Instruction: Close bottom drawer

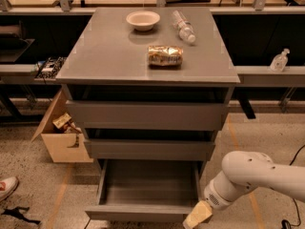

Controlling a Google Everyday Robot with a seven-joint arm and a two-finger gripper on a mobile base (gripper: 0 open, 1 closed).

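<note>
My gripper is to move next to the front of the bottom drawer (179, 216), near the corner beside the white arm, and close there.
The bottom drawer (143, 213) of the grey cabinet is pulled open, its bare grey box interior empty and its thin front strip near the bottom edge of the view. My gripper (198, 216), with cream-coloured fingers, is at the drawer's front right corner, at the end of the white arm (252, 175) that comes in from the right. The fingertips run to the bottom edge of the view. The middle drawer (148, 149) and the top drawer (145, 115) above are nearly closed.
On the cabinet top (95, 56) are a white bowl (143, 19), a plastic bottle (183, 26) lying down and a crumpled snack bag (165, 55). An open cardboard box (59, 132) stands at the left. A shoe (7, 187) shows at the far left. Benches run behind.
</note>
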